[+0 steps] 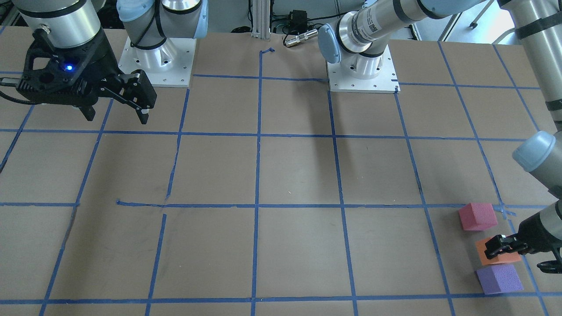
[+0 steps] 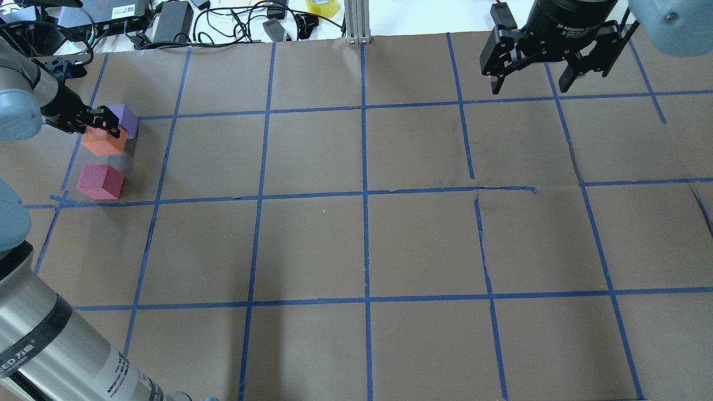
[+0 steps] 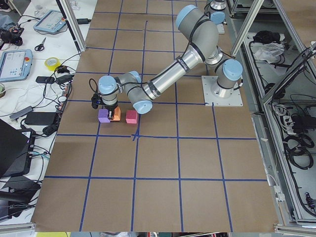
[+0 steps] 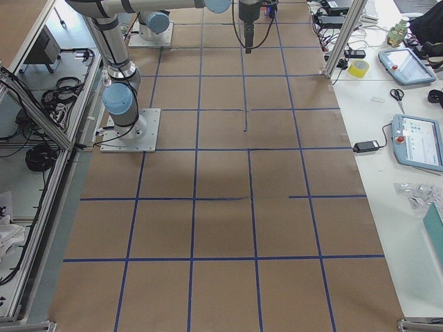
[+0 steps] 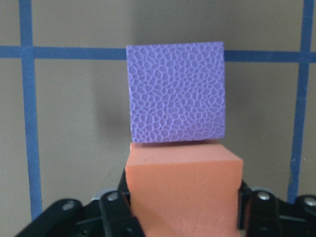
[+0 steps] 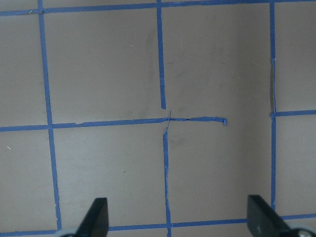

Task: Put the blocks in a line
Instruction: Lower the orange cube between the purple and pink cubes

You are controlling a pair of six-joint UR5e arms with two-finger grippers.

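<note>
I need to use my left gripper to set down the orange block, now held low over the table, on the table point(image 1: 488, 247) point(image 5: 167, 201) between the pink-red block and the purple block.
Three foam blocks lie at the table's left end. The orange block point(image 2: 103, 143) point(image 1: 500, 260) sits between the fingers of my left gripper point(image 2: 107, 123) point(image 1: 498, 246), which is shut on it low over the table. In the left wrist view the orange block point(image 5: 182, 187) touches the purple block point(image 5: 175, 91) just beyond it. The purple block point(image 2: 128, 118) point(image 1: 499, 278) rests on the table. The pink-red block point(image 2: 100, 181) point(image 1: 477, 216) stands apart on the orange block's other side. My right gripper point(image 2: 529, 78) point(image 1: 116, 114) hangs open and empty, high over the far right.
The table is brown paper with a grid of blue tape lines point(image 2: 365, 192). The two arm bases point(image 1: 158, 61) point(image 1: 362, 72) stand at the robot's edge. Cables and a tape roll point(image 2: 322, 6) lie beyond the far edge.
</note>
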